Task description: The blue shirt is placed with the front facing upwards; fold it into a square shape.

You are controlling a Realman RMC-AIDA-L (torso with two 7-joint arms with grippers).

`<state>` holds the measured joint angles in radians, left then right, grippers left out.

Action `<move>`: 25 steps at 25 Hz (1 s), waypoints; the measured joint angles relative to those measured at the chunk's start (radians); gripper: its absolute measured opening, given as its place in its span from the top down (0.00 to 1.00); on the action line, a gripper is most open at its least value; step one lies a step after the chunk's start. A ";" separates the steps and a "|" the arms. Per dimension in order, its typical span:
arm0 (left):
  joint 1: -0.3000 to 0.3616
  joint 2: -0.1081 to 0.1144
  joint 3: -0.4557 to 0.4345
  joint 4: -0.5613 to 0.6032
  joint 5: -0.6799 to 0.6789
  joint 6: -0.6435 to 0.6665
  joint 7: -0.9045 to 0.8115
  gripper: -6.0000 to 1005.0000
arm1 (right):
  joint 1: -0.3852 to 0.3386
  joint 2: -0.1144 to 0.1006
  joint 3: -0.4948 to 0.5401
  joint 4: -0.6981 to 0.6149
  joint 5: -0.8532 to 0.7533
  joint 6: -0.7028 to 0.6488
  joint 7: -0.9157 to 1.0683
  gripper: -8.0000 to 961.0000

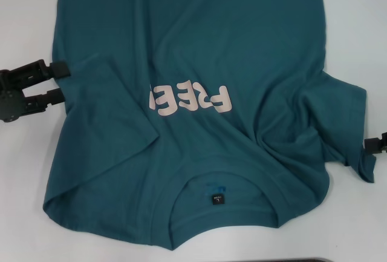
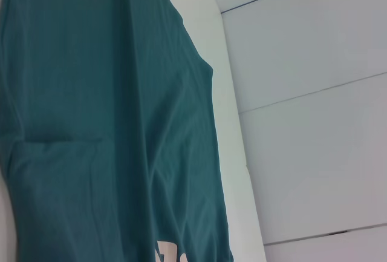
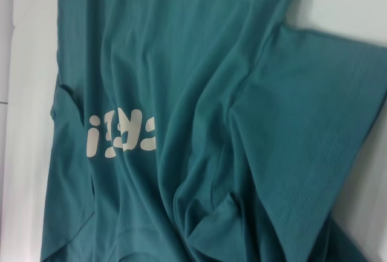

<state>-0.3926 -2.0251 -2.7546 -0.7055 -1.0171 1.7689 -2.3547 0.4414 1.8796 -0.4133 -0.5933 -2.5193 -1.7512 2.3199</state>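
Observation:
My right gripper should take the sleeve's hem farther in and pull (image 1: 354, 137) it straight before folding, as the sleeve at that gripper lies bunched toward the shirt's shoulder.
The blue shirt (image 1: 205, 44) lies face up on the white table, collar (image 1: 181, 196) and small black neck tag (image 1: 218, 199) nearest me. Its left side is folded inward over the chest and covers part of the pale letters (image 1: 193, 100). The right sleeve (image 1: 338, 117) lies spread out and wrinkled. My left gripper (image 1: 60, 83) is at the shirt's left edge, open, with bare table between its fingers. Only a black tip of my right gripper (image 1: 375, 144) shows, at the right sleeve's hem. The wrist views show the shirt (image 2: 91, 123) and the shirt (image 3: 199, 92) with its letters (image 3: 121, 134).
White table (image 1: 351, 20) shows on both sides of the shirt. A dark strip (image 1: 338, 259) runs along the front edge. In the left wrist view, white panels with seams (image 2: 314, 123) lie beside the cloth.

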 joint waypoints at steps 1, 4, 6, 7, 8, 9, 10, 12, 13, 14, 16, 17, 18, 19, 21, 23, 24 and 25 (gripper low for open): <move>0.000 0.000 0.000 0.000 0.000 -0.001 0.000 0.07 | 0.000 -0.005 0.001 -0.001 0.001 -0.006 -0.002 0.93; 0.000 0.000 0.000 0.000 0.000 -0.006 -0.001 0.07 | 0.000 -0.017 0.000 -0.003 0.001 -0.020 -0.012 0.96; 0.000 0.000 -0.001 0.000 0.000 -0.008 -0.001 0.07 | 0.000 -0.019 -0.002 -0.003 -0.001 -0.028 -0.019 0.97; 0.000 -0.001 0.000 0.000 0.000 -0.009 -0.001 0.07 | 0.000 -0.020 -0.004 -0.003 -0.003 -0.033 -0.021 0.98; 0.000 -0.001 -0.001 0.000 0.000 -0.009 -0.001 0.07 | 0.000 -0.020 -0.008 -0.003 -0.009 -0.036 -0.021 0.94; 0.000 -0.001 -0.001 0.000 0.000 -0.010 -0.002 0.07 | 0.001 -0.019 -0.011 -0.003 -0.017 -0.038 -0.021 0.91; 0.001 -0.001 0.000 0.000 0.000 -0.010 -0.002 0.07 | 0.002 -0.019 -0.014 -0.003 -0.027 -0.038 -0.021 0.87; 0.001 -0.002 -0.001 0.000 0.000 -0.011 -0.002 0.07 | 0.003 -0.017 -0.015 -0.003 -0.039 -0.033 -0.019 0.78; 0.001 -0.002 0.000 0.000 0.000 -0.011 -0.002 0.07 | 0.003 -0.017 -0.015 -0.003 -0.041 -0.029 -0.017 0.74; 0.000 -0.002 -0.001 0.000 0.000 -0.011 -0.002 0.07 | 0.003 -0.017 -0.015 -0.003 -0.042 -0.026 -0.015 0.70; 0.000 -0.003 0.000 0.000 0.000 -0.011 -0.002 0.07 | 0.003 -0.017 -0.010 -0.003 -0.042 -0.022 -0.012 0.60; 0.001 -0.003 0.000 0.000 0.000 -0.011 -0.002 0.07 | 0.003 -0.017 -0.008 -0.003 -0.042 -0.019 -0.010 0.55; 0.001 -0.003 0.000 0.000 0.000 -0.011 -0.002 0.07 | 0.003 -0.015 -0.005 -0.003 -0.040 -0.015 -0.008 0.50; 0.001 -0.004 0.000 0.000 0.000 -0.011 -0.002 0.07 | 0.004 -0.013 -0.003 -0.002 -0.038 -0.009 -0.006 0.45; 0.001 -0.004 0.000 0.000 0.000 -0.011 -0.002 0.07 | 0.007 -0.006 -0.002 0.003 -0.032 0.002 -0.002 0.39; 0.001 -0.004 0.000 0.000 0.000 -0.012 -0.002 0.07 | 0.012 0.001 -0.001 0.008 -0.031 0.013 -0.001 0.37; 0.001 -0.004 0.000 0.000 0.000 -0.012 -0.002 0.07 | 0.017 0.006 -0.001 0.010 -0.031 0.018 -0.001 0.36; 0.001 -0.004 0.000 0.000 0.000 -0.012 -0.002 0.07 | 0.019 0.010 -0.002 0.011 -0.031 0.022 0.000 0.36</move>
<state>-0.3911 -2.0294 -2.7551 -0.7057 -1.0170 1.7565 -2.3562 0.4606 1.8891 -0.4151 -0.5828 -2.5507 -1.7295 2.3196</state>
